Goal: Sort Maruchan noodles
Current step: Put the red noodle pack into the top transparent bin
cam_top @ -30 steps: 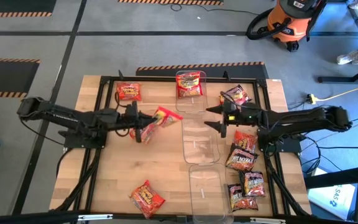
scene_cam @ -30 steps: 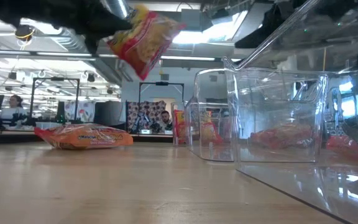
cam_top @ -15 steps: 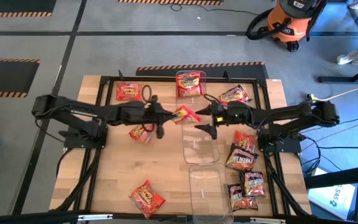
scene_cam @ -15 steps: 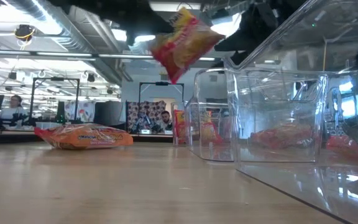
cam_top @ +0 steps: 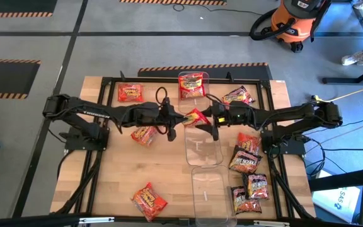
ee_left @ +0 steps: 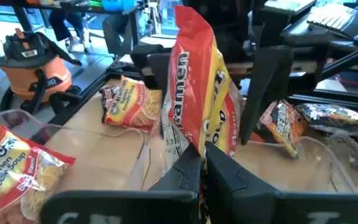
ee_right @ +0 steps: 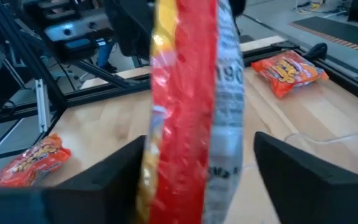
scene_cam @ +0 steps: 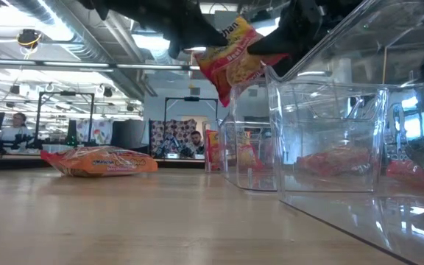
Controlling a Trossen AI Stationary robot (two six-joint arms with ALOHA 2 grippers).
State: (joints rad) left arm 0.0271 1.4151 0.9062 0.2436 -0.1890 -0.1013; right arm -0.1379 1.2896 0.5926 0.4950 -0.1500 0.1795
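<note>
The noodle packet's short end is all that my left gripper pinches, so I will open it and grip deeper around the packet's body (cam_top: 196, 117) before I carry the packet to the far bin.
My left gripper (cam_top: 180, 118) is shut on a red-yellow noodle packet (cam_top: 196, 117) and holds it high above the table, over the left rim of the middle clear bin (cam_top: 204, 140). The packet also shows in the low view (scene_cam: 238, 57). My right gripper (cam_top: 209, 121) is open. Its two fingers stand on either side of the same packet (ee_right: 191, 93) without touching it; they also show in the left wrist view (ee_left: 267, 81). My left gripper pinches the packet's one short end (ee_left: 194, 140) between its two fingers. It comes level from the table's left. The packet is lifted clear and stands on edge beyond the fingers, its free end toward my right gripper.
Three clear bins stand in a row down the table's middle; the far one (cam_top: 193, 94) holds a red packet (cam_top: 191, 83). Orange-red packets lie at the left (cam_top: 130, 93), (cam_top: 144, 134), (cam_top: 149, 200). Several dark packets lie at the right (cam_top: 246, 162), (cam_top: 238, 96).
My left gripper has carried the packet toward the table's right edge, from the left of the bins to over the middle bin's rim. My right gripper has gone toward the left edge, and its open fingers now stand around the packet's free end.
</note>
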